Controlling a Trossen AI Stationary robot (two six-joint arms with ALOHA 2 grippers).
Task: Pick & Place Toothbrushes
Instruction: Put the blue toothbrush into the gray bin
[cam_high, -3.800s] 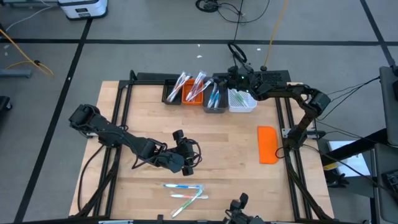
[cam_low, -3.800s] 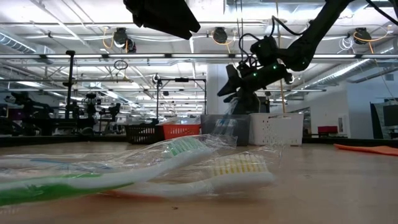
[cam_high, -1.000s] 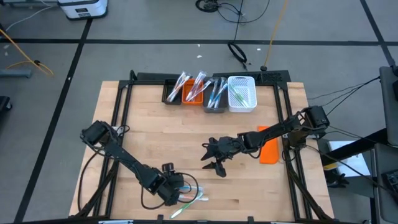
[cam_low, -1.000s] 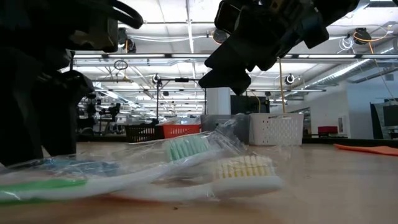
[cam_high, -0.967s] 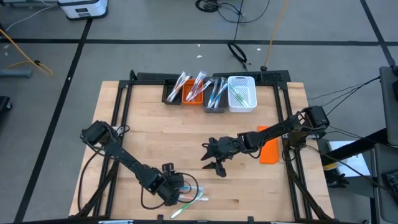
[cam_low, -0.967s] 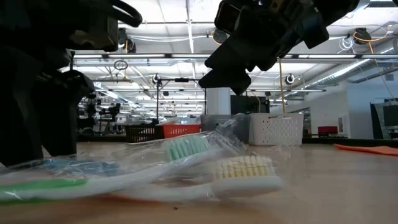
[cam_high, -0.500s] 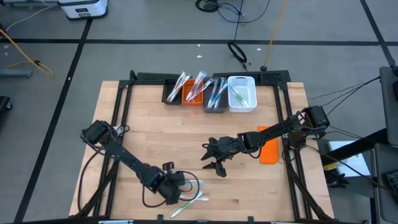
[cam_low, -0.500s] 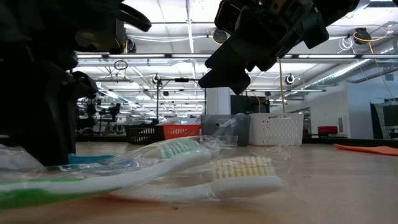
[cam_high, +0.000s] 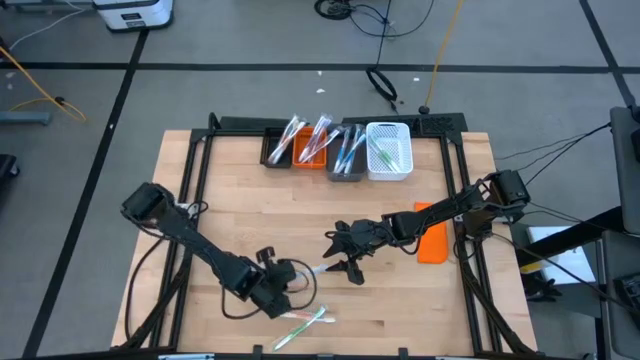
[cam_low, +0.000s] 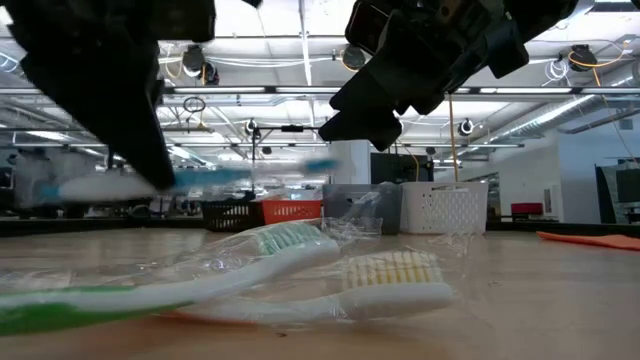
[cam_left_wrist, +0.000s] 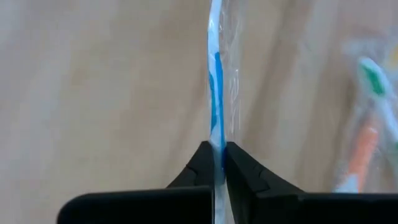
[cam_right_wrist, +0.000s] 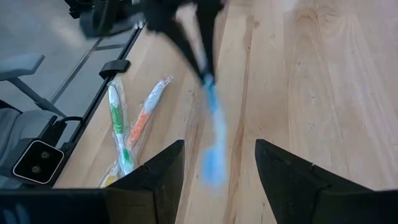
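I should close my right gripper on the loose end (cam_high: 325, 267) (cam_right_wrist: 214, 167) of the blue-and-white toothbrush, because my left gripper holds the toothbrush by the handle with its bristle end out toward it.
A blue-and-white toothbrush (cam_left_wrist: 214, 74) in a clear wrapper is up off the table, with my left gripper (cam_high: 288, 276) shut on it near the table's front middle. It shows as a blurred level streak (cam_low: 200, 178) in the low view. Two more wrapped toothbrushes, one green (cam_high: 300, 325) and one orange-and-white (cam_right_wrist: 147, 113), lie flat on the wood by the near edge. My right gripper (cam_high: 346, 264) hangs open just right of the lifted brush, which points toward it. My left gripper pinches the blue toothbrush's handle (cam_left_wrist: 216, 142), wrapper included, between its two fingers. The fingers (cam_left_wrist: 239, 168) slant down from above. The longer part of the brush sticks out past the fingertips toward my right gripper. It is lifted clear of the table and about level.
Four bins stand in a row at the far edge: black (cam_high: 273, 157), orange (cam_high: 309, 159), grey (cam_high: 344, 174) and white (cam_high: 390, 172), each with toothbrushes in it. A flat orange block (cam_high: 430, 232) lies at the right. Bare wood fills the table's middle.
My left gripper has shut on the blue toothbrush and risen, moving a little toward the far edge and rolling. The brush has come off the table and now hangs level in the air. The two other wrapped brushes stay on the wood.
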